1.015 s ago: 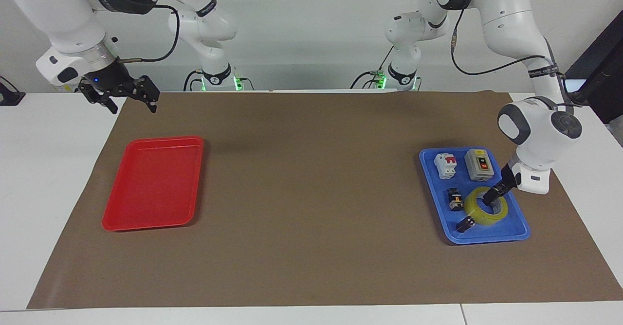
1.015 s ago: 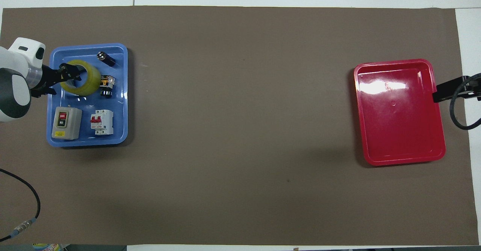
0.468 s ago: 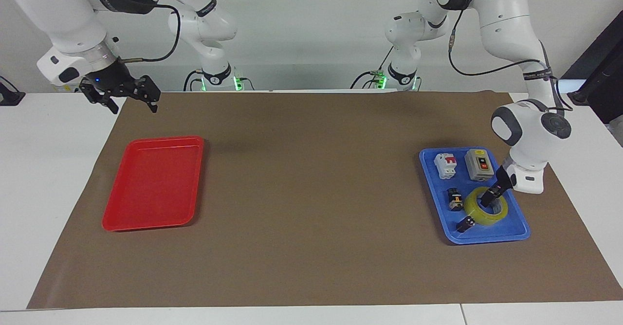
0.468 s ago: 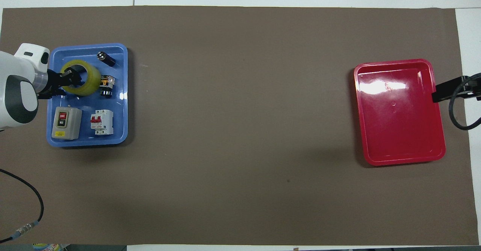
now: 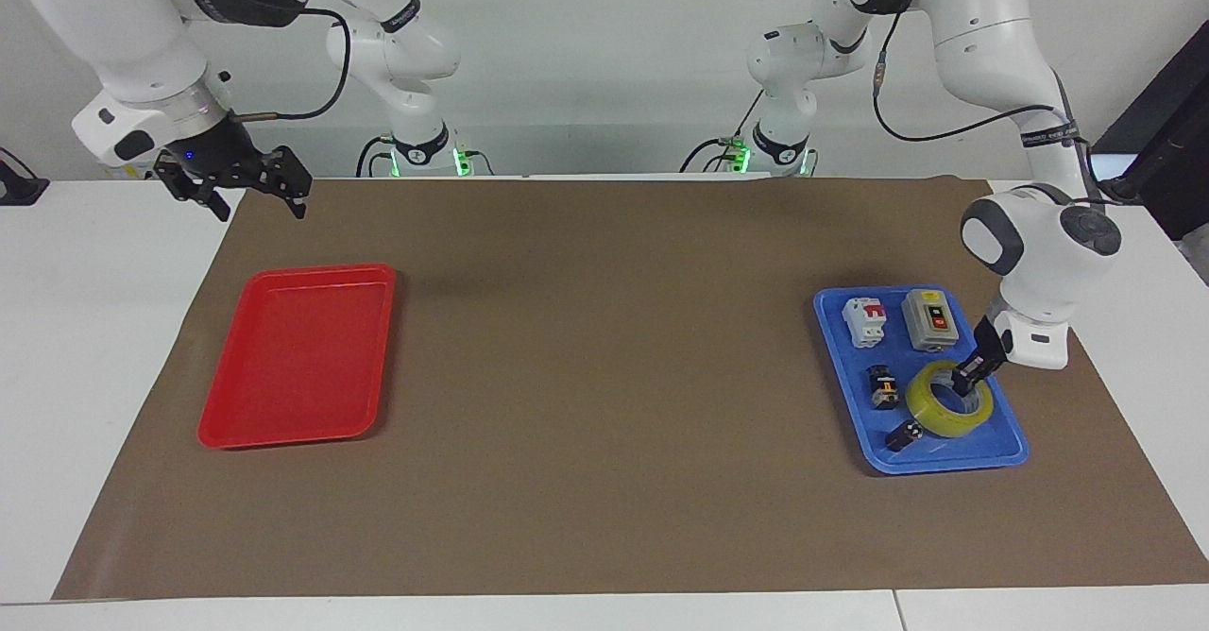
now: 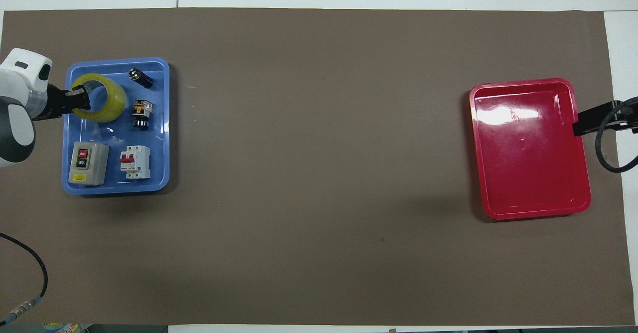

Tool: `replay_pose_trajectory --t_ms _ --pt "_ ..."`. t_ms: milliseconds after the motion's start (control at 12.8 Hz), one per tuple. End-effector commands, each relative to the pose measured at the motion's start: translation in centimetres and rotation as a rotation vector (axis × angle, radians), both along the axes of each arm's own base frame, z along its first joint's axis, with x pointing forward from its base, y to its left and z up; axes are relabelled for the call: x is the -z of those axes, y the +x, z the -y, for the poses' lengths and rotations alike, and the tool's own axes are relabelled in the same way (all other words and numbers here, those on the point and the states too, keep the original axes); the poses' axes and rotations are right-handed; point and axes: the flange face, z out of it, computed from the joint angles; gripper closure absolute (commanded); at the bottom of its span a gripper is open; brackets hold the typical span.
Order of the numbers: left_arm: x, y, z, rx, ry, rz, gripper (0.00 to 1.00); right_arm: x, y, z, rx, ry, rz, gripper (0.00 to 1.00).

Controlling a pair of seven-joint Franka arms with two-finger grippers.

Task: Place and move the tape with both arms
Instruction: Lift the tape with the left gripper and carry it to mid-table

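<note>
The left gripper I use will release the yellow tape on the brown mat, midway (image 6: 326, 145) between the blue and red trays.
The yellow tape (image 5: 947, 415) (image 6: 105, 104) is in the blue tray (image 5: 945, 466) (image 6: 114, 189) at the left arm's end of the table, in the part farther from the robots. My left gripper (image 5: 965, 383) (image 6: 79, 101) is shut on the roll's wall, one finger inside the core and one outside. Whether the roll is clear of the tray floor I cannot tell. My right gripper (image 5: 250, 195) (image 6: 579, 123) waits open in the air above the mat's short edge, beside the red tray (image 5: 293, 357) (image 6: 528, 148).
In the blue tray with the tape are a grey switch box (image 5: 930, 319) (image 6: 88, 162), a white circuit breaker (image 5: 864, 319) (image 6: 135, 161) and two small black parts (image 5: 883, 388) (image 6: 141, 114). The red tray holds nothing. A brown mat (image 5: 604, 376) covers the table.
The left gripper's fingers closed on the tape's wall, and the roll slid slightly toward the tray edge at the left arm's end. The right arm has not moved.
</note>
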Motion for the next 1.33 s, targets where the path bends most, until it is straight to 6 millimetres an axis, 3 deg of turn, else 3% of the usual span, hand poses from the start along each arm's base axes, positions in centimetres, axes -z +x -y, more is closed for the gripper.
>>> replay_pose_trajectory --t_ms 0,156,234,312,624,780,937,1015,1249 --pt "-5.7 -0.7 -0.9 0.145 0.047 0.03 1.0 -0.3 -0.2 0.0 -0.024 0.015 0.015 0.0" --pt "-8.3 -2.2 0.0 0.237 0.043 -0.036 1.0 -0.3 -0.3 0.1 -0.024 0.015 0.015 0.0" --pt "-9.2 -2.6 1.3 0.262 0.037 -0.053 1.0 -0.3 -0.3 0.1 -0.024 0.015 0.014 0.0" --pt "-9.7 -2.8 4.1 0.302 0.033 -0.068 1.0 -0.3 -0.3 0.2 -0.022 0.015 0.014 0.0" --pt "-7.7 -4.3 17.4 0.373 0.017 -0.118 1.0 -0.2 -0.3 0.1 -0.024 0.016 0.009 0.0" --pt "-5.5 -5.4 26.3 0.351 0.079 -0.12 1.0 -0.2 -0.3 0.1 -0.024 0.016 0.008 0.0" --pt "-4.3 -7.0 33.8 0.281 0.069 -0.081 1.0 -0.1 -0.3 0.0 -0.025 0.016 0.006 0.0" --pt "-4.4 -7.8 36.6 0.269 0.06 -0.067 1.0 -0.1 -0.3 0.1 -0.024 0.016 0.006 0.0" --pt "-1.2 -9.3 46.6 0.23 0.056 -0.066 1.0 -0.1 -0.4 0.2 -0.024 0.016 0.004 0.0"
